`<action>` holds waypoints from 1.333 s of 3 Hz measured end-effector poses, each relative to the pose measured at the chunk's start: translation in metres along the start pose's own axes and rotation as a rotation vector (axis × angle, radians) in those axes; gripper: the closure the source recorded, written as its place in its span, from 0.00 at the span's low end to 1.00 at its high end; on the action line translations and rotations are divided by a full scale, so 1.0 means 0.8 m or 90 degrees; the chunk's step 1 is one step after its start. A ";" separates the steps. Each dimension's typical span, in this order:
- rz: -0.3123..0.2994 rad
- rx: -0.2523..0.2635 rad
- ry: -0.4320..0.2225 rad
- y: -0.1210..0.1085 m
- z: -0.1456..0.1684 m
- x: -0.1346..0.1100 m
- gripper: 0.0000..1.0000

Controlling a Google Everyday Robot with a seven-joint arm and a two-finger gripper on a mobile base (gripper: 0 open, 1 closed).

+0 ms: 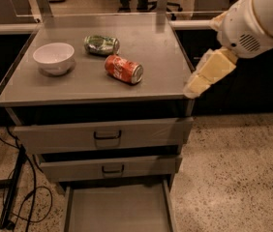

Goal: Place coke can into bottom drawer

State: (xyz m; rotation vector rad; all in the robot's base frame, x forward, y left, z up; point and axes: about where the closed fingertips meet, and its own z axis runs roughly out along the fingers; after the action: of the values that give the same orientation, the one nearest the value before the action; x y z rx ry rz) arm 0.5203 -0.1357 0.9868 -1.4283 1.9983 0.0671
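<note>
My gripper is to reach for the coke can next and close around its body [129, 71] near its silver end.
The coke can [123, 69] lies on its side in the middle of the grey cabinet top [160, 57], its silver end facing right and forward. The bottom drawer [119, 210] is pulled out at the bottom of the view, and its flat grey floor is bare. My gripper [192, 90] hangs at the cabinet top's right front corner, to the right of the coke can and apart from it. Its cream-coloured fingers point down and left and hold nothing.
A white bowl [53, 58] stands at the left of the cabinet top. A green can [101, 44] lies on its side behind the coke can. Two upper drawers [105, 135] with dark handles are shut. Black cables [15, 197] trail on the floor at the left.
</note>
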 end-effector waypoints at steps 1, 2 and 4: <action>0.050 0.007 -0.081 -0.002 0.035 -0.041 0.00; 0.080 0.034 -0.149 -0.017 0.058 -0.095 0.00; 0.085 0.019 -0.147 -0.011 0.093 -0.102 0.00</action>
State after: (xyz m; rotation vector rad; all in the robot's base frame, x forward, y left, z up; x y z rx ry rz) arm 0.5785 -0.0416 0.9764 -1.2077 1.8918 0.2487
